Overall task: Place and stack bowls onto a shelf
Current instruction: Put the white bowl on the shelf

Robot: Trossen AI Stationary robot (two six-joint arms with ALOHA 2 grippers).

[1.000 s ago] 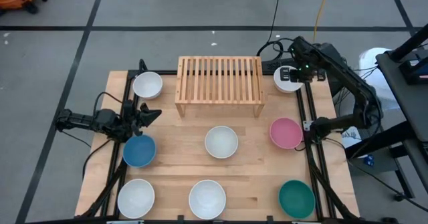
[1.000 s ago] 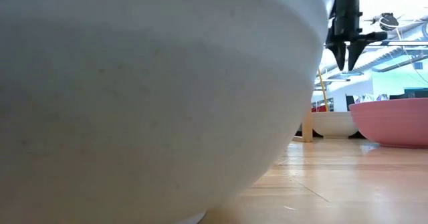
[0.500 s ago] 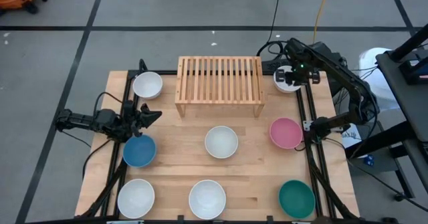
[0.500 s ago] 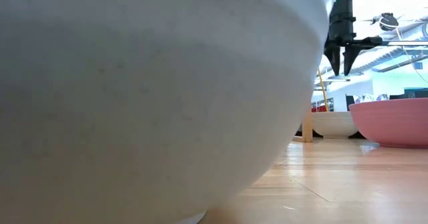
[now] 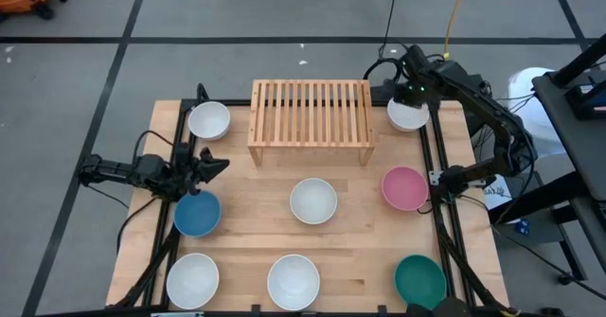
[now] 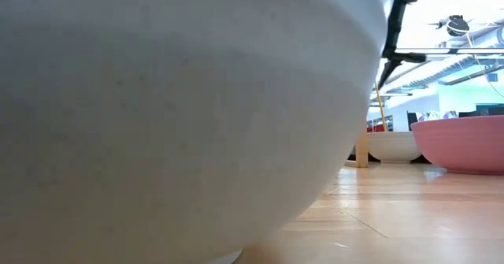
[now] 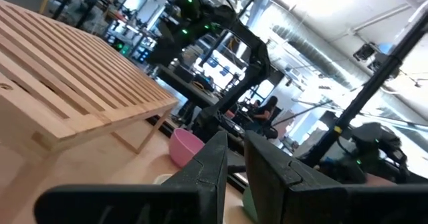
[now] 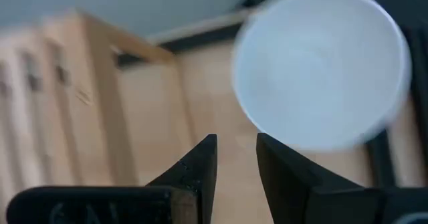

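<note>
My right gripper needs to close next on the shelf-side rim (image 5: 389,115) (image 8: 241,102) of the white bowl that is just beyond the pink bowl.
In the high view the light-wood shelf (image 5: 311,120) stands at the table's far middle with nothing on its slats. Eight bowls rest on their bases on the tabletop: white ones (image 5: 209,120), (image 5: 409,117), (image 5: 312,201), (image 5: 193,279), (image 5: 293,281), a blue (image 5: 197,213), a pink (image 5: 404,187) and a dark green (image 5: 419,279). My right gripper (image 5: 409,92) hovers over the far rim of the far-right white bowl (image 8: 321,67), fingers a little apart and pointing down. My left gripper (image 5: 210,160) waits at the table's left edge, between a white bowl and the blue one, fingers narrowly apart.
Black frame rails (image 5: 437,175) run along the table's left and right edges. In the low view the near white bowl (image 6: 157,114) fills most of the picture; the pink bowl (image 6: 465,142), a white bowl (image 6: 394,146) and a shelf leg (image 6: 362,146) show behind it.
My right gripper has moved toward the table's left and far edge, from the right side of the far-right white bowl across to its far rim near the shelf's right end. The bowls and the left arm have kept still.
</note>
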